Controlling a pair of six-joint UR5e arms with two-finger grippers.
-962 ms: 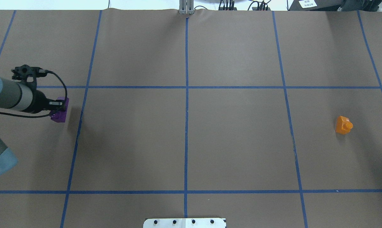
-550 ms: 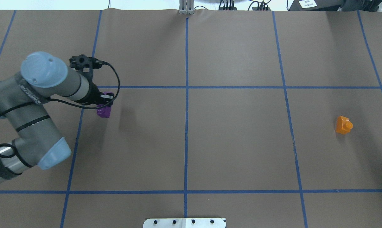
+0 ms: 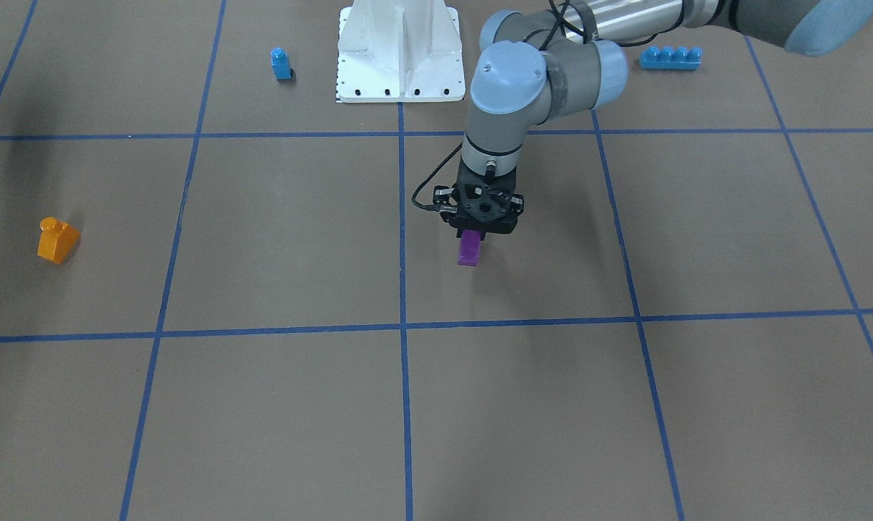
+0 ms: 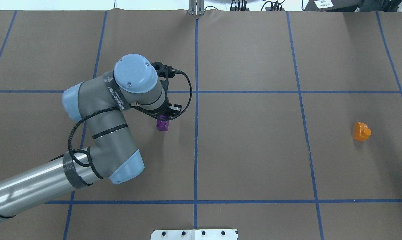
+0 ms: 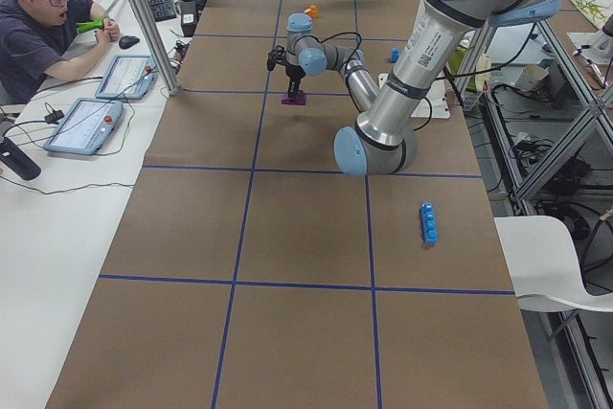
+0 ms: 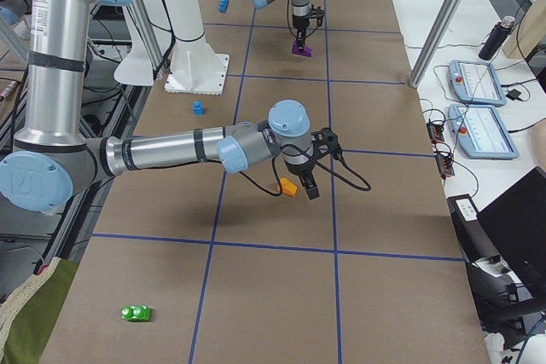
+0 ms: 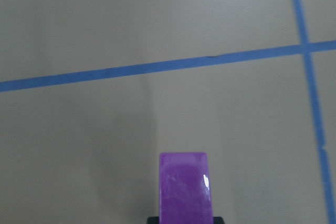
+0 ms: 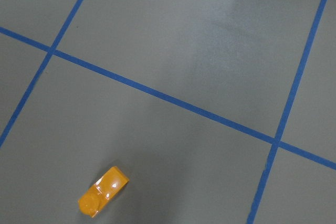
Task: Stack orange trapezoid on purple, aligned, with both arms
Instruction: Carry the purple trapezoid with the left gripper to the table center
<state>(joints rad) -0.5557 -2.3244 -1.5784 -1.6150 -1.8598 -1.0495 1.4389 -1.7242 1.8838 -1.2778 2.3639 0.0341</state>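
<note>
I have a spot for the purple block on the table's blue centre line [image 3: 403, 251] [image 7: 328, 198], just in from the crossing. My left gripper needs to put the purple block, now close over the tabletop, down there.
The purple block [image 4: 162, 125] hangs in my left gripper [image 4: 167, 117], which is shut on its top, just left of the table's centre line. In the front-facing view the same gripper [image 3: 471, 240] points straight down with the purple block [image 3: 469, 250] close over the paper. The left wrist view shows the block's glossy face [image 7: 183, 187] and the table with its blue lines. The orange trapezoid [image 4: 361, 131] lies alone at the far right. Only the right-end side view shows my right gripper [image 6: 305, 187], held high above the table, away from the orange trapezoid [image 6: 289, 186]; I cannot tell whether it is open. The right wrist view sees the orange trapezoid [image 8: 103, 199] below it.
A small blue single-stud block [image 3: 281, 63] and a long blue brick [image 3: 669, 57] sit near the white base plate [image 3: 400, 90]. A green block [image 6: 136, 313] lies at the table's right end. A person [image 5: 43, 31] sits at a side desk.
My left arm has swung from the far left toward the table's centre, carrying the purple block with it. The orange trapezoid has stayed where it was.
</note>
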